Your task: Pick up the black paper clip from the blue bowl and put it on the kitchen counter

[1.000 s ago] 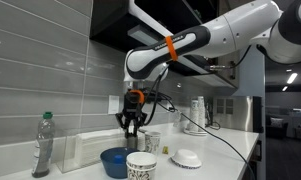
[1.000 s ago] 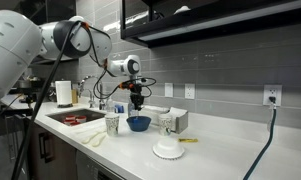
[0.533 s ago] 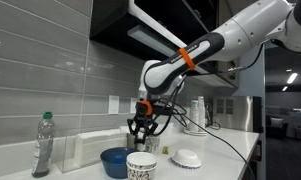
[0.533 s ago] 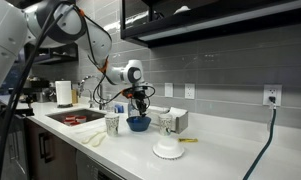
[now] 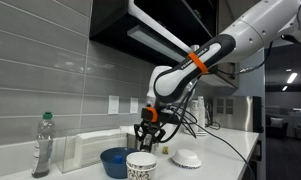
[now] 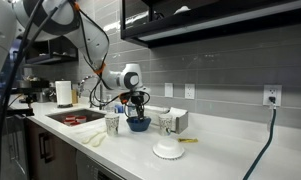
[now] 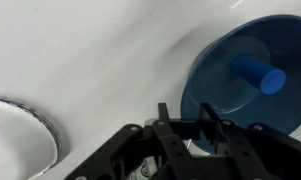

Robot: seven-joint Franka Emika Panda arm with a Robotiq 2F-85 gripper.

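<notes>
Next, my gripper lets go of the black paper clip so that it rests on the bare counter (image 5: 174,167) (image 7: 95,92) between the white dish and the patterned cup.
The dark-blue bowl (image 5: 115,160) stands on the white kitchen counter (image 5: 215,160), and shows in the other exterior view (image 6: 138,123) too. In the wrist view the bowl (image 7: 225,95) lies at the upper right with a blue cylinder (image 7: 258,75) inside. My gripper (image 5: 148,137) hangs low over the counter beside the bowl, between it and the white dish. Its fingers (image 7: 185,120) are close together on a small dark piece, the black paper clip (image 7: 183,118), held over the bare counter (image 7: 90,60) just off the bowl's rim.
A patterned white cup (image 5: 141,166) stands in front of the bowl, and a shallow white dish (image 5: 186,158) is beside it; its rim shows in the wrist view (image 7: 45,135). A plastic bottle (image 5: 43,146), a white box (image 5: 88,148) and a sink (image 6: 75,117) are nearby.
The arm has swung from above the blue bowl towards the white dish and come down closer to the counter, with the fingers still together.
</notes>
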